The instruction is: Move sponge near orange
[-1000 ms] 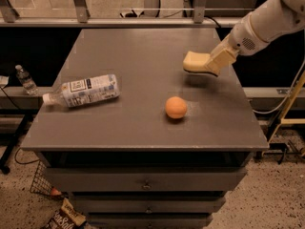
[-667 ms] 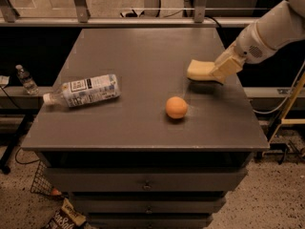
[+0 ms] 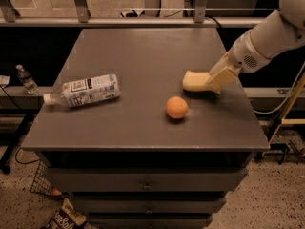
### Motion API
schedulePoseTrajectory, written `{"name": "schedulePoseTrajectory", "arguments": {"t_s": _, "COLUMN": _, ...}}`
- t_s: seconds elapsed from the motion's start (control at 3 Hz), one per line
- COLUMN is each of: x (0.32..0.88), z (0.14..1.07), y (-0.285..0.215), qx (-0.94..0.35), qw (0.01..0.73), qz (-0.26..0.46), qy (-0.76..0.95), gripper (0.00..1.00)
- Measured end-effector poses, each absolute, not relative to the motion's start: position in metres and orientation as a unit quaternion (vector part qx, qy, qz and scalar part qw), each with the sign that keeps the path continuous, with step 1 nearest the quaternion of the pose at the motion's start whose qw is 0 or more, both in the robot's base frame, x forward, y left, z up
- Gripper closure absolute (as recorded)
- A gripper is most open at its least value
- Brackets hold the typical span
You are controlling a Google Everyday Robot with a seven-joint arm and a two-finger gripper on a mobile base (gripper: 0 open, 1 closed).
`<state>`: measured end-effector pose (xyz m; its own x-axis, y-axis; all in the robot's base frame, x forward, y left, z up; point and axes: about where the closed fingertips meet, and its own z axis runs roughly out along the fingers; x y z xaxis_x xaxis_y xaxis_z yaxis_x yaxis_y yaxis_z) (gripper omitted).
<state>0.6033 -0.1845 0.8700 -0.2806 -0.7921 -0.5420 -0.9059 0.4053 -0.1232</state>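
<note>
The robot's gripper should release the pale yellow sponge on the grey table top, right up against the orange's far side (image 3: pixel 188 90).
The pale yellow sponge (image 3: pixel 194 80) is at the right side of the grey table top (image 3: pixel 143 56), low over or on the surface; I cannot tell which. My gripper (image 3: pixel 210 82) comes in from the right on the white arm and is shut on the sponge's right end. The orange (image 3: pixel 177 107) sits on the table a short way in front of and left of the sponge, apart from it.
A plastic water bottle (image 3: pixel 85 90) lies on its side at the table's left. The table's right edge is close under the arm. A small bottle (image 3: pixel 25 79) stands on a ledge at far left. Drawers are below the front edge.
My gripper has carried the sponge down and toward the table's front, closer to the surface and to the orange. The orange and the bottle have not moved.
</note>
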Motion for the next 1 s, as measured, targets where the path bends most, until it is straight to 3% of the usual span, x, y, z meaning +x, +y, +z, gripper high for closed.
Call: {"name": "schedulePoseTrajectory", "arguments": {"t_s": 1.0, "x": 0.585, "z": 0.86, "y": -0.153, "qx": -0.556, "qw": 0.271, "qz": 0.138, "qy": 0.773, "gripper": 1.0}}
